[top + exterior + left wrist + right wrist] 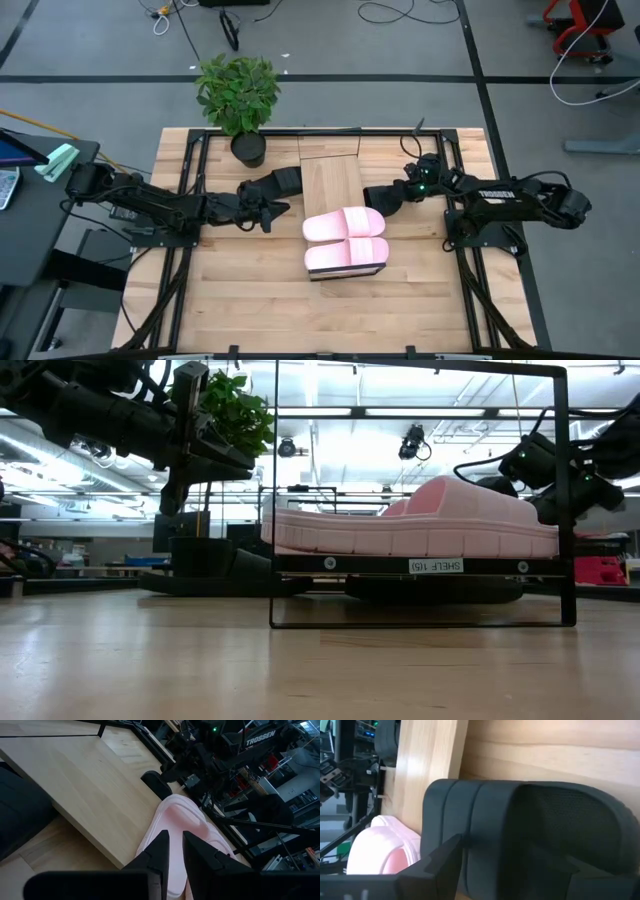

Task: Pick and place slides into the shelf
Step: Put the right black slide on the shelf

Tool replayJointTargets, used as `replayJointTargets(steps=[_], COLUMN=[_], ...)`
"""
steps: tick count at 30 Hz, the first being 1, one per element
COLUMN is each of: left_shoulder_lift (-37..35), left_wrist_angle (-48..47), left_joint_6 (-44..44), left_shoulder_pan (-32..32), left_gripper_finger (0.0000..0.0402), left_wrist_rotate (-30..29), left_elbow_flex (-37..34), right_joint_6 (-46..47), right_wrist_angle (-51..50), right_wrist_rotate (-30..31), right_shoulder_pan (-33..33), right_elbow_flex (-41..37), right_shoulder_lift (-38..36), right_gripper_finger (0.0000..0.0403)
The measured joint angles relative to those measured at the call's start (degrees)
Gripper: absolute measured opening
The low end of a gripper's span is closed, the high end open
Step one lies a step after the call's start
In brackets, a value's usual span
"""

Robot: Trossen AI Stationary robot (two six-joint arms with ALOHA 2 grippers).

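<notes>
Next, my right gripper pinches the strap's edge (508, 820) and pulls the black slide clear before lifting it, because the slide's inner end is under the shelf's top board.
The shelf (330, 180) runs lengthwise down the table's middle. Two pale pink slides (345, 225) (345, 255) lie side by side across its top board at the near end, soles down. One black slide (270, 183) lies on the table against the shelf's left side. My left gripper (272, 212) hovers just near of it, open by a narrow gap (175, 842) and empty, pointing at the pink slides (175, 817). The other black slide (383, 194) is at the shelf's right side, in my right gripper (398, 190). My right gripper comes at the black slide (520, 810) from the table's right, slanting down. One finger (440, 862) lies against the slide's outer side. The other is hidden behind the slide's dark body, so the kind of hold does not show.
A potted plant (238, 95) stands at the table's far edge, left of the shelf. Black frame rails (190, 200) (455, 230) run along both sides of the table. Bare wood (330, 315) lies near of the shelf. Cables and stands are on the floor beyond.
</notes>
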Motion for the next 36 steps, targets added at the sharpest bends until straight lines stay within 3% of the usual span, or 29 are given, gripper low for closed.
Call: replayJointTargets(steps=[13,19,26,36], left_shoulder_lift=[0.0,0.0,0.0,0.0], left_wrist_angle=[0.0,0.0,0.0,0.0], left_joint_6=[0.0,0.0,0.0,0.0], left_shoulder_pan=[0.0,0.0,0.0,-0.1], left_gripper_finger=[0.0051,0.0056,0.0051,0.0054], left_wrist_rotate=[0.0,0.0,0.0,0.0], left_elbow_flex=[0.0,0.0,0.0,0.0], right_joint_6=[-0.4,-2.1,-4.9,-6.2], right_wrist_angle=[4.3,4.4,4.4,0.6], right_wrist_rotate=[1.7,2.4,3.2,3.9], right_shoulder_pan=[1.1,1.1,1.1,1.1], right_elbow_flex=[0.0,0.1,0.1,0.1], right_shoulder_lift=[3.4,3.4,3.4,3.3], right_gripper_finger=[0.0198,0.0136,0.0018,0.0009])
